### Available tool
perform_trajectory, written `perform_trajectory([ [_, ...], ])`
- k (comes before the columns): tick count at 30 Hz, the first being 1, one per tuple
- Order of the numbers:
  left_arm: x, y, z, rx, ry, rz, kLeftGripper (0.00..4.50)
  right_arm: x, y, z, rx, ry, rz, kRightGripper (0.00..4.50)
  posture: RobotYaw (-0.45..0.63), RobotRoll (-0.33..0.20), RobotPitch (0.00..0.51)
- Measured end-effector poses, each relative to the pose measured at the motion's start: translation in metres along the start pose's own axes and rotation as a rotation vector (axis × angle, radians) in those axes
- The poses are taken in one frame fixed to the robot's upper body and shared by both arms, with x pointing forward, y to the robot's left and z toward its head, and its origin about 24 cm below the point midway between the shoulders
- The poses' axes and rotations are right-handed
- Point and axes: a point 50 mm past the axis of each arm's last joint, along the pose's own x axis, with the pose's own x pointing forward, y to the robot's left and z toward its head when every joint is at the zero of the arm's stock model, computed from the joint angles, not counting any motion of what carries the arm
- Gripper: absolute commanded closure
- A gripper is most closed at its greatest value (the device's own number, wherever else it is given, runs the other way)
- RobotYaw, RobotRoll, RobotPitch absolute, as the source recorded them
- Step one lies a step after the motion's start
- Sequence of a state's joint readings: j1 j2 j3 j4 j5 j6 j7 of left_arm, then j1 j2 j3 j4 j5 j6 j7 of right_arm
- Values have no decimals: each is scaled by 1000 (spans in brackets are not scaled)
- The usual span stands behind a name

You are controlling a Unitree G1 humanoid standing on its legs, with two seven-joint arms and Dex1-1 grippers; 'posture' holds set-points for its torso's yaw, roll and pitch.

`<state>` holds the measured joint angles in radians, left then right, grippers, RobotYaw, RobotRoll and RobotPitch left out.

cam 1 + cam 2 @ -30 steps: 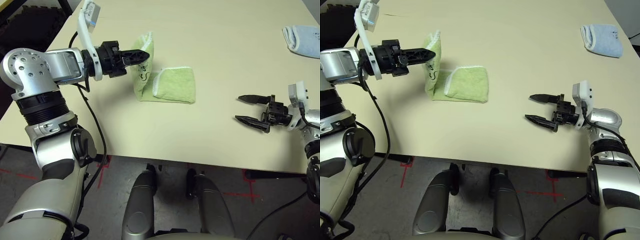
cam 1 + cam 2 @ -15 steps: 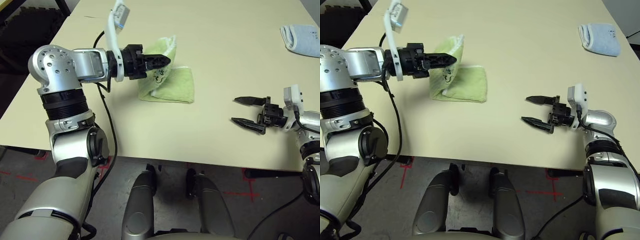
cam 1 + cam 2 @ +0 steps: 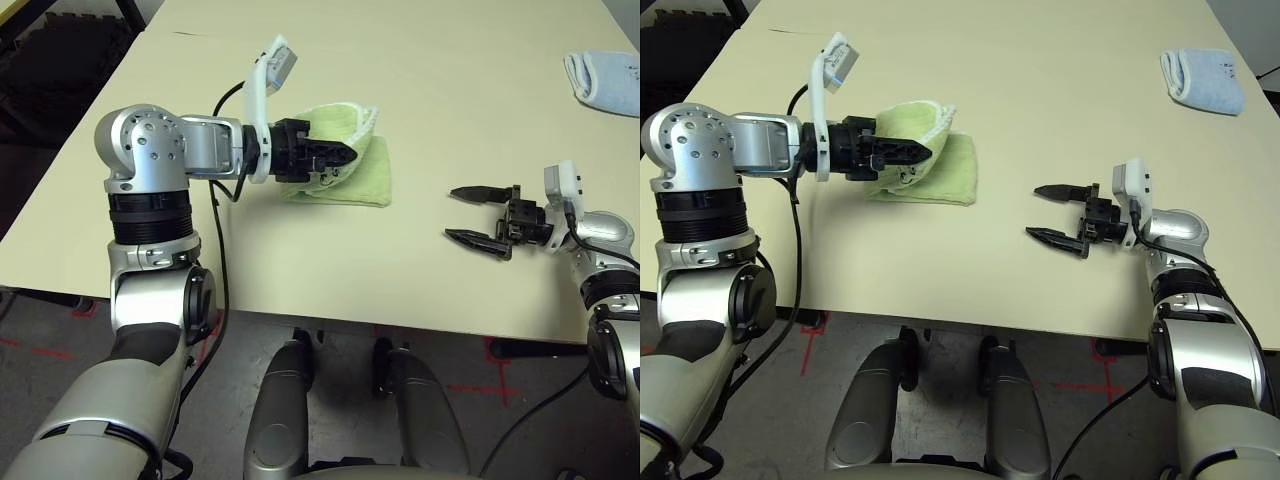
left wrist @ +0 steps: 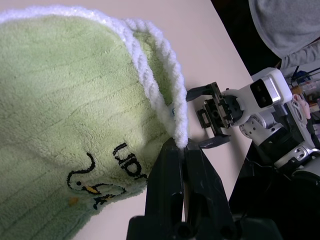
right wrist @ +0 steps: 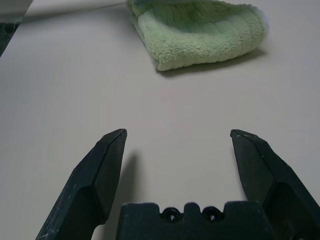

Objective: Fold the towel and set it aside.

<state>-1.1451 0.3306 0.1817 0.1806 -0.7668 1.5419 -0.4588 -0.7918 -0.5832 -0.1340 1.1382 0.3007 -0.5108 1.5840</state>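
Observation:
Next, my left gripper lets go of the raised white edge on the lower green layer's side (image 3: 387, 182) facing my right gripper.
The light green towel (image 3: 355, 170) with white stitched edging lies at the table's middle left, one layer lifted and arched over the rest. My left gripper (image 3: 345, 157) is shut on that raised white edge (image 4: 175, 107), with dark embroidery (image 4: 107, 172) showing just below the grip. My right gripper (image 3: 470, 214) hovers open and holds nothing to the right of the towel (image 5: 200, 32), low over the bare tabletop, its fingers pointing toward it.
A pale blue folded towel (image 3: 605, 78) rests at the far right of the cream table (image 3: 450, 90). The table's front edge (image 3: 300, 318) runs close below both grippers.
My left gripper has carried the towel's lifted edge rightward over the lower layer. The right gripper has drifted left toward the towel, still open.

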Motion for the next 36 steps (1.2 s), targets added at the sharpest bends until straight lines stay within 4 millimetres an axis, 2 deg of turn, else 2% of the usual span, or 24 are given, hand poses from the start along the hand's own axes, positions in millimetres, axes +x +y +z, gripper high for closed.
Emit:
perform_trajectory([
  [4,4,-6,6,23,5,-29,4478,0,0,0,0,3,1,0,65,0,262],
  [10,11,-7,2,40,53,-41,4478,1,0,-1,1,2,-2,0,61,0,264],
  [17,25,1,-12,75,118,-5,4478,2,1,-2,4,-1,-1,0,57,0,266],
  [26,37,22,-18,82,116,95,4478,2,3,-3,4,0,0,0,47,0,262],
  [29,39,22,-17,99,110,98,4478,2,3,-3,2,0,0,0,47,0,262],
  [32,41,21,-18,106,109,90,3759,2,3,-3,1,0,0,0,49,0,259],
  [36,42,9,-10,126,42,-24,2208,2,3,-3,-1,-1,1,0,59,0,253],
])
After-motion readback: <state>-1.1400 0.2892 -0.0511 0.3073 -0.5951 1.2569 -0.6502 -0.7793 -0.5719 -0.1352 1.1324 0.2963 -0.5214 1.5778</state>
